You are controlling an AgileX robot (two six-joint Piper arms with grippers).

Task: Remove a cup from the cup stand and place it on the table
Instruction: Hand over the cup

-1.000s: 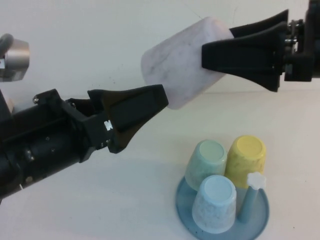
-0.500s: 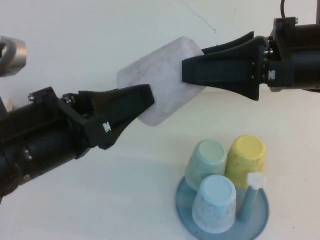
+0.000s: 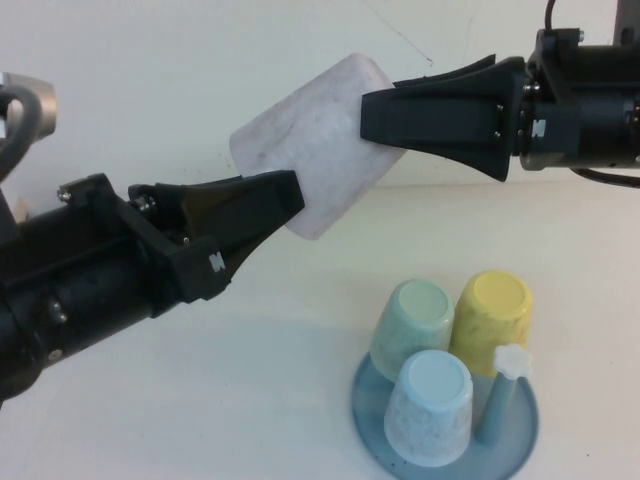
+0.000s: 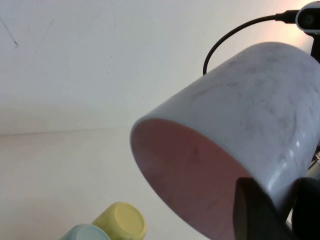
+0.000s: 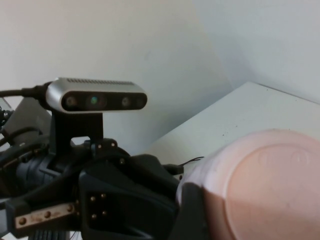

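I have only the lower rim of the slanted pink cup in my left gripper, so it needs to open and take the pink cup's side point(image 3: 320, 203) deeper before my right gripper opens.
The pale pink speckled cup point(image 3: 310, 130) hangs tilted in the air above the table point(image 3: 250, 400), between both grippers. My right gripper point(image 3: 375, 115) is shut on its base end; in the right wrist view the cup's base point(image 5: 270, 185) fills the lower corner beside one dark finger point(image 5: 192, 215). My left gripper point(image 3: 290, 195) is at the cup's open end. In the left wrist view one finger point(image 4: 257, 210) is inside the pinker mouth point(image 4: 190, 180) and the other is outside, still open around the wall. The cup stand point(image 3: 520, 440) sits on the table at the near right.
On the stand, upside down, are a mint green cup point(image 3: 412, 325), a yellow cup point(image 3: 492, 315) and a light blue cup point(image 3: 430, 405), beside a bare peg with a white cap point(image 3: 510, 362). A white wall rises behind the table. The left arm's camera point(image 5: 95, 100) faces the right wrist.
My right gripper has carried the cup left and a little down towards my left gripper, whose fingers now sit over the cup's rim. The stand and its cups have not moved.
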